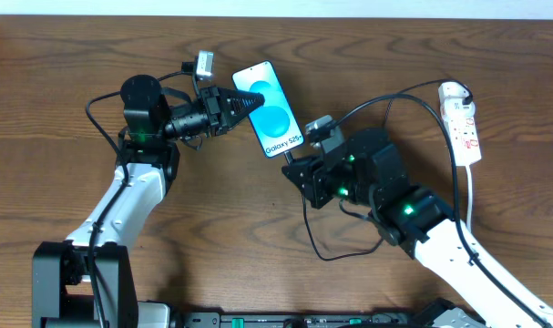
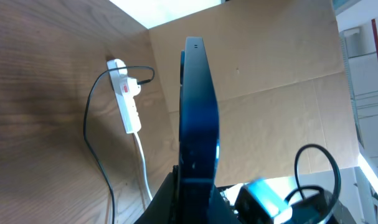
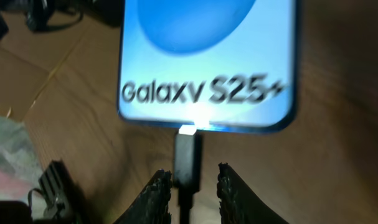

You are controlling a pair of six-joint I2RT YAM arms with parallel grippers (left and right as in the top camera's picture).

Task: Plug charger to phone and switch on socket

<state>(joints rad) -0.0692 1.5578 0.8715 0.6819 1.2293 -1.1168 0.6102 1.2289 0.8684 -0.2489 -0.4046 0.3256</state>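
Observation:
Next, my left gripper should lower the phone and let go of it flat on the wood (image 1: 312,175), to the left of my right gripper. The phone is now held slanted in the air above the table.
The phone (image 1: 268,108) is held slanted in the air above the table, its blue-and-white screen lit. My left gripper (image 1: 248,101) is shut on its upper left edge; in the left wrist view the phone (image 2: 198,112) stands edge-on between the jaws of that gripper (image 2: 192,190). The charger's black connector (image 3: 187,158) sits in the port on the bottom edge of the phone (image 3: 207,56). My right gripper (image 3: 193,175) straddles the connector, open, with a gap on each side. The black cable (image 1: 413,96) runs to the white socket (image 1: 465,123) at the far right.
The socket's white cord (image 1: 470,196) trails toward the front right. A loop of black cable (image 1: 323,248) lies on the wood in front of the right arm. In the left wrist view the socket (image 2: 127,99) is backed by the brown wood of the table.

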